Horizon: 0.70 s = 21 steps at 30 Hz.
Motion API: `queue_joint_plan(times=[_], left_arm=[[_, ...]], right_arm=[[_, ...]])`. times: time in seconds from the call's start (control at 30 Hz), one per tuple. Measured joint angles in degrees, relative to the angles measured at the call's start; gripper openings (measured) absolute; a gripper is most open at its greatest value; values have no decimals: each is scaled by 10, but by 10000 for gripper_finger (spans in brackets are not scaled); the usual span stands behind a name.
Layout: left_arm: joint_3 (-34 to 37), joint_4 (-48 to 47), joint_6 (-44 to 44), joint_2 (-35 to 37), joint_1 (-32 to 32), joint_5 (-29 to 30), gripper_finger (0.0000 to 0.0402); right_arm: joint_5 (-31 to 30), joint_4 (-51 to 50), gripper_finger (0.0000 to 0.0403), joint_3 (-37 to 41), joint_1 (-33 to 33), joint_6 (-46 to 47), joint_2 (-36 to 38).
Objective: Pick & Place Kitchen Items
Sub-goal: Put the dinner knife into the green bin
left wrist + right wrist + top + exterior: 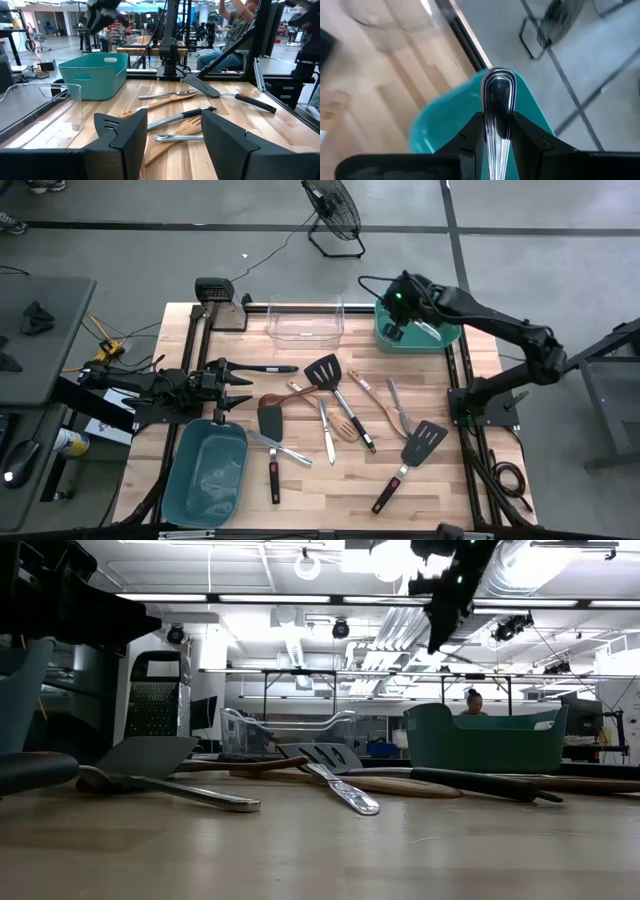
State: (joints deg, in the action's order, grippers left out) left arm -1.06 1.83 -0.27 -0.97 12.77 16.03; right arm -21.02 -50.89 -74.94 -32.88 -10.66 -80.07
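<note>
The silvery utensil, still held over the green tub, will go down on the bottom of the green tub (413, 340), toward the tub's near side, as I set it there with my right gripper.
My right gripper (400, 315) hangs over the green tub (425, 335) at the table's far right and is shut on a silvery metal utensil (498, 92). My left gripper (232, 380) hovers open at the table's left, next to a black utensil (268, 368), with nothing between its fingers (125, 132). Black turners (325, 370), wooden spoons (348, 426), a metal piece (327, 432) and a red-trimmed turner (415, 448) lie flat in the middle of the table. My right gripper pinches the silvery utensil between its two fingers (472, 135). The utensil runs along the fingers, and its rounded end (498, 82) sticks out past the fingertips. It is lifted clear, above the green tub (445, 120). The other end of it shows beside the gripper.
A clear plastic bin (305, 320) stands at the far edge, left of the green tub. A teal tub (208, 472) sits at the near left corner. A grater (155, 705) stands far left. A fan (335, 215) stands on the floor beyond. People show behind the table (235, 25).
</note>
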Motion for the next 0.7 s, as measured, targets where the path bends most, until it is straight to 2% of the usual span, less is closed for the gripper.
queue_joint_plan(times=[0.37,0.7], left_arm=[[0,0,0,0,0,0,184],[0,0,0,0,0,0,184]], right_arm=[[7,-3,67,0,-76,-35,-95],[67,14,67,0,-115,-117,-156]])
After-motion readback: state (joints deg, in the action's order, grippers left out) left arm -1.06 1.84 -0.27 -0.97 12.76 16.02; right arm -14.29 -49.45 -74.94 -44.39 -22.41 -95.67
